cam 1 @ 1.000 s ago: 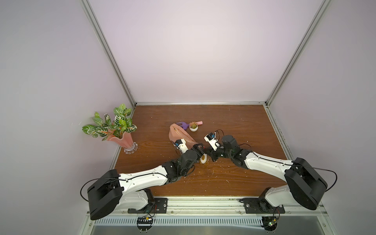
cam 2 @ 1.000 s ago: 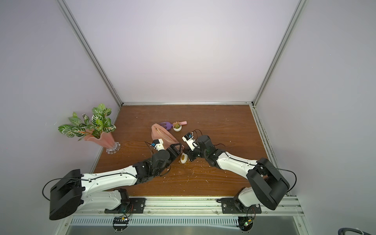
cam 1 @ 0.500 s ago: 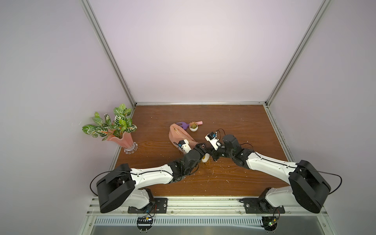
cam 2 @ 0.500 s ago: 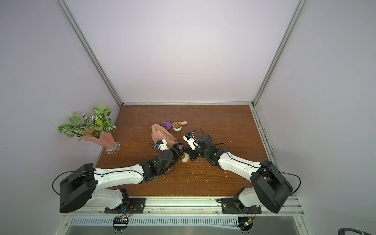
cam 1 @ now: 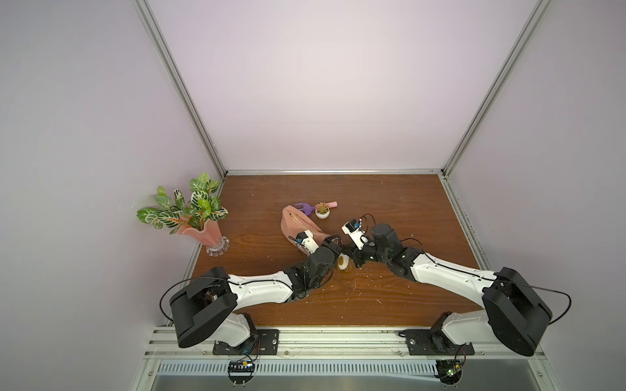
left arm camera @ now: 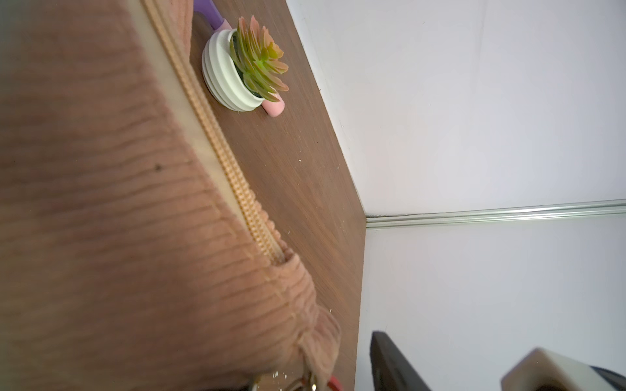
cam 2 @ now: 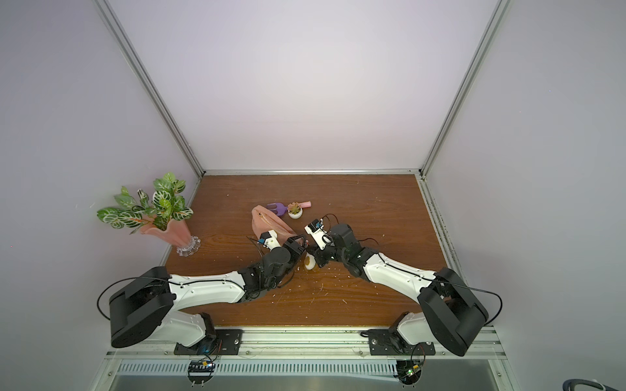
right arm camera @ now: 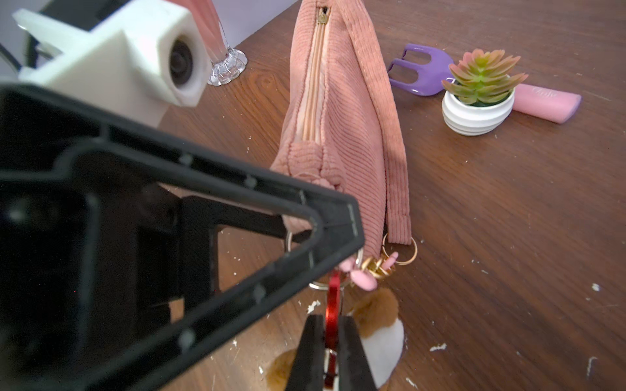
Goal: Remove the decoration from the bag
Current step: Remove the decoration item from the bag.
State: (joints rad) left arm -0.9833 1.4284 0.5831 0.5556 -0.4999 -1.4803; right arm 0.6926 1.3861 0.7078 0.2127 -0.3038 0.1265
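The red clip is on edge in my right gripper and still hooked on the metal ring, so next I let go and grip the clip's lower end (right arm camera: 330, 366) by the decoration.
The bag (cam 1: 298, 221) (cam 2: 267, 221), a salmon-pink corduroy pouch with a zipper, lies mid-table and fills the left wrist view (left arm camera: 118, 203). The decoration (cam 1: 342, 262) (cam 2: 309, 262), a cream and brown plush, rests on the wood by the bag's near end, joined to it by a red clip (right arm camera: 333, 304) and metal rings. My right gripper (right arm camera: 329, 320) (cam 1: 352, 259) is shut on that red clip. My left gripper (cam 1: 333, 242) (cam 2: 298, 242) stands open around the bag's near end. A gap shows between one finger (left arm camera: 393, 365) and the fabric.
A white-potted succulent (cam 1: 322, 211), a purple fork tool (cam 1: 303, 207) and a pink handle (cam 1: 333, 204) lie just behind the bag. A pink vase with leaves (cam 1: 200, 233) stands at the left edge. White crumbs dot the wooden table (cam 1: 389, 298). Walls enclose three sides.
My left gripper has pushed forward to the bag's near end and its jaws have narrowed. The right gripper has kept its hold and place.
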